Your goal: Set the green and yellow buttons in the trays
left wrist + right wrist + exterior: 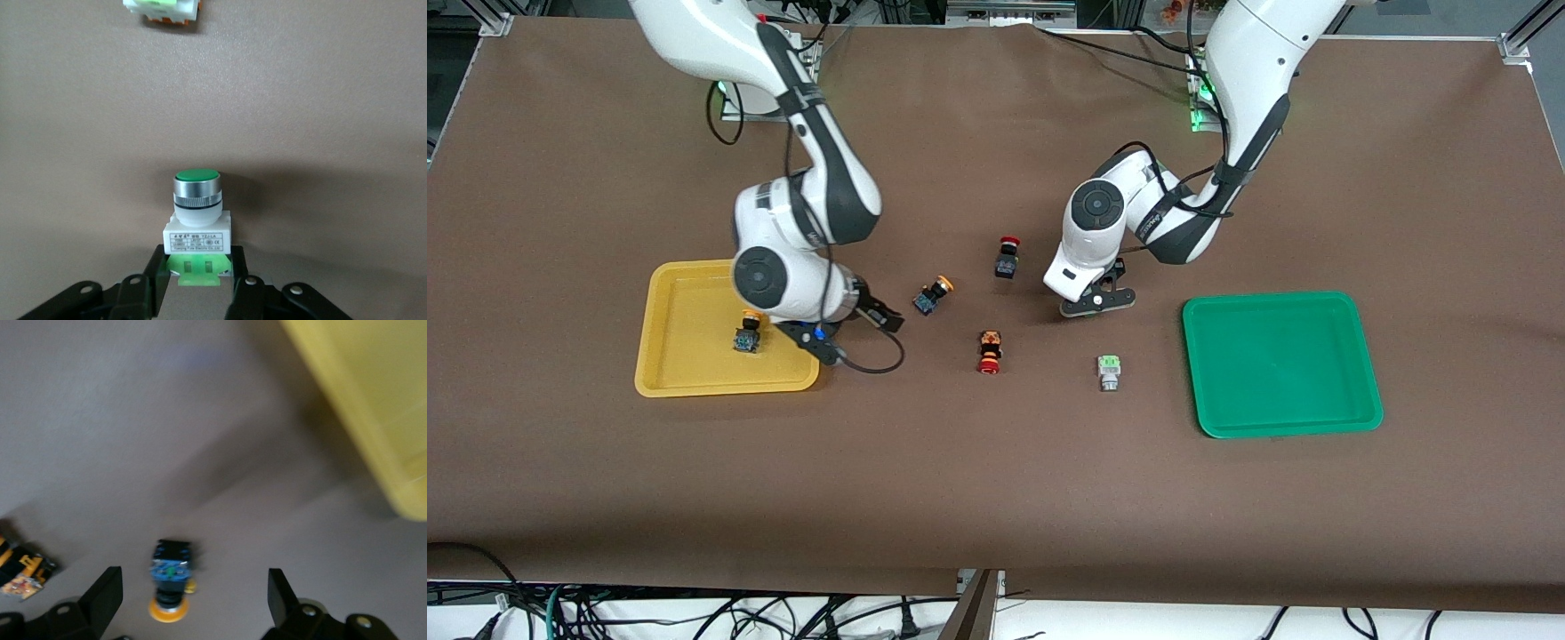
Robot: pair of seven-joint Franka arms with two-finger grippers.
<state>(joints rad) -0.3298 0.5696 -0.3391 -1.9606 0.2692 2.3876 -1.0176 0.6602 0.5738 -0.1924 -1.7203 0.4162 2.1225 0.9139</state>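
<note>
My left gripper will let go of the green button near the middle of the green tray [1304,363].
My left gripper [197,270] is shut on a green-capped button with a white body [197,217]. In the front view this gripper [1098,302] is low over the table beside the green tray [1360,356] and hides its button. A second green button [1109,372] lies nearer the camera; its edge shows in the left wrist view [163,10]. My right gripper [880,320] is open beside the yellow tray [667,356]. An orange-yellow button [932,296] lies just off its fingertips and shows between them in the right wrist view [169,583]. Another yellow button [748,332] stands in the yellow tray.
A red-capped black button [1007,256] lies mid-table. A red-capped orange-black button [989,352] lies nearer the camera and shows in the right wrist view [23,570]. The yellow tray's corner [373,420] is close to my right gripper [193,597].
</note>
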